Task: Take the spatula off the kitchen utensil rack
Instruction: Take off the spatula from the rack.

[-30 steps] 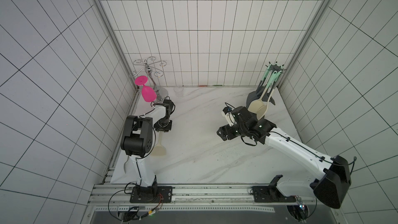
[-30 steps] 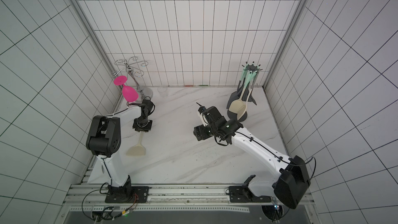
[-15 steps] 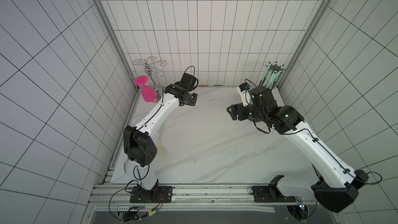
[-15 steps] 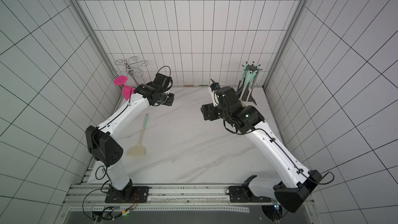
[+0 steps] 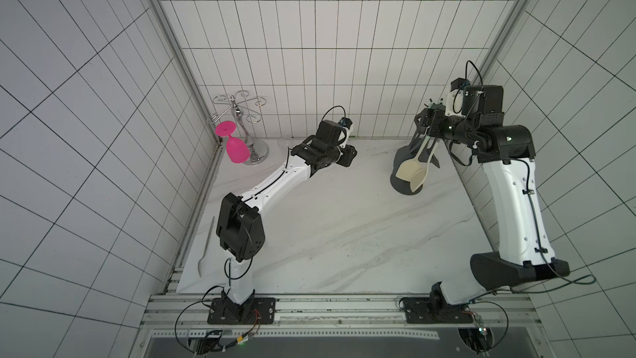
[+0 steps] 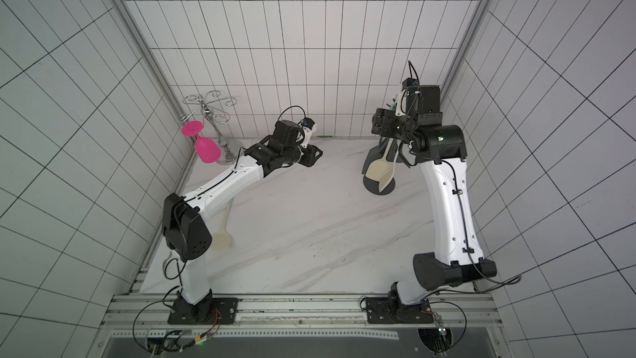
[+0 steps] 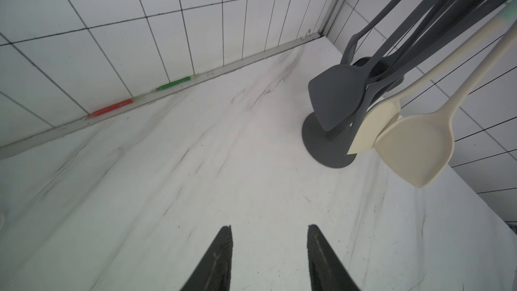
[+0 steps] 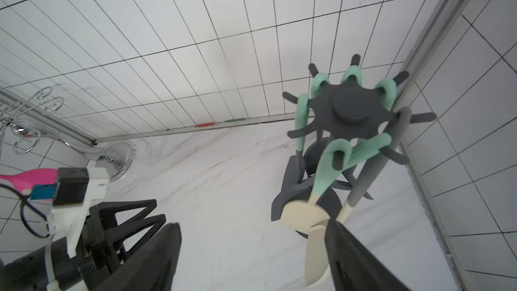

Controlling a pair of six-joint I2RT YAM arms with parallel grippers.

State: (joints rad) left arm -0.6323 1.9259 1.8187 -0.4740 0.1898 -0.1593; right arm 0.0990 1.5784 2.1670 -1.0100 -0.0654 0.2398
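I should next close my right gripper on the grey handle's lower end (image 5: 436, 140) (image 8: 354, 198), on the cream spatula that hangs beside the mint-green handles of the rack.
The dark grey kitchen utensil rack (image 5: 406, 187) (image 6: 378, 189) stands at the back right. Its star of hooks (image 8: 349, 107) carries several spatulas on mint-green loops. Two are cream (image 7: 411, 146) (image 8: 302, 214) and the others are dark grey (image 7: 335, 93). My right gripper (image 5: 425, 122) (image 8: 251, 228) is open, high beside the rack's top, with nothing between its fingers. One finger (image 8: 352, 253) passes in front of a cream blade. My left gripper (image 5: 351, 156) (image 7: 270, 228) hangs open and empty over the back middle of the table, pointing at the rack.
Another cream spatula (image 6: 222, 235) lies on the table near the left arm's elbow. A chrome curly-armed glass holder (image 5: 237, 111) with a hanging pink glass (image 5: 235, 148) stands at the back left. A clear glass (image 8: 148, 149) lies by the back wall.
Both arms rose from low over the table. The left arm reached to the back middle. The right arm swung right and up to the rack's top.
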